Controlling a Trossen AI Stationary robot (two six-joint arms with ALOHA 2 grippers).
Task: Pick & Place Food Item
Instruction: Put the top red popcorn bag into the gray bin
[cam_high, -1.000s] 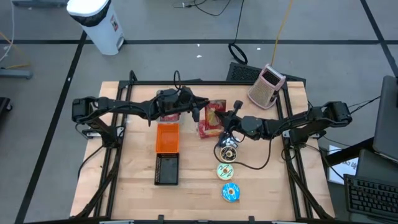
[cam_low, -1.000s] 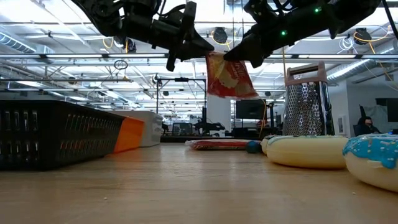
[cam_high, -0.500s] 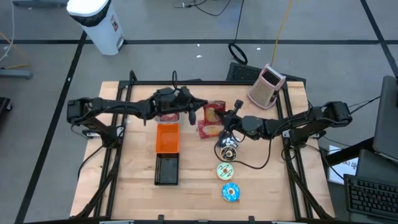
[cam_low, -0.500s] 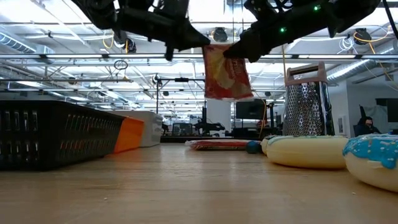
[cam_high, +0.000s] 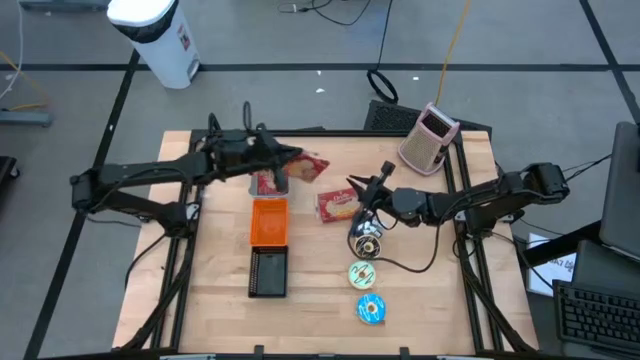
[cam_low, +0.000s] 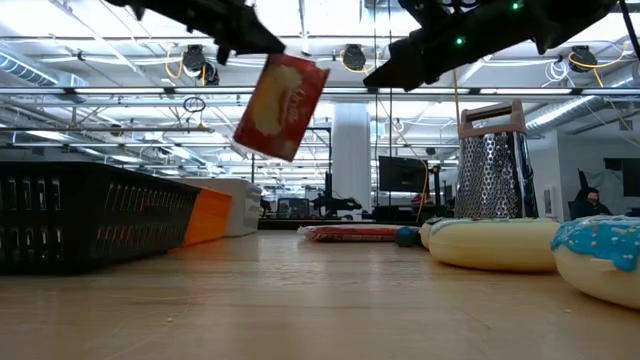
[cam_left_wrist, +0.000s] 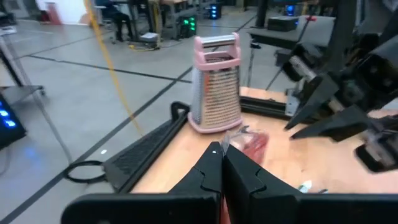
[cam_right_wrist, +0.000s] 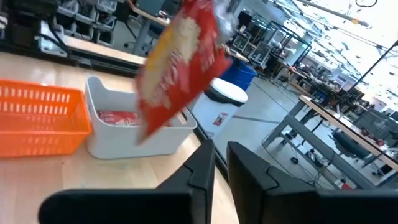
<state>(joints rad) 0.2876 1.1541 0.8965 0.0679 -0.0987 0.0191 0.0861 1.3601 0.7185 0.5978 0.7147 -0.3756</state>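
Note:
The robot's left gripper will release the red snack bag in the white bin (cam_high: 271, 170) just past the orange basket.
A red snack bag (cam_low: 280, 105) hangs tilted in the air over the table's far middle, with my left gripper (cam_high: 290, 160) shut on it. It also shows in the right wrist view (cam_right_wrist: 180, 62). My right gripper (cam_high: 355, 190) stands to its right with a narrow gap between its fingers (cam_right_wrist: 219, 165) and holds nothing. A second red bag (cam_high: 340, 205) lies flat on the table below my right gripper. A white bin (cam_high: 270, 182) holding red bags stands beneath the lifted bag. My left gripper pinches the bag's crinkled upper edge (cam_left_wrist: 239, 138) between its two fingers. The fingers lie about level and come from the table's left. The bag hangs below and beyond the fingertips, tilted, clear of the table and the bin.
An orange basket (cam_high: 268, 220) and a black basket (cam_high: 268, 272) stand in a row near of the bin. Three donuts (cam_high: 363, 275) lie in a line toward the near edge. A pink-topped grater (cam_high: 430, 137) stands at the far right corner.
My left gripper has shut on the bag that hung from my right gripper, then gone up and toward the table's far left with it. My right gripper has let go and stayed in place. The bag has swung from hanging upright to a tilt.

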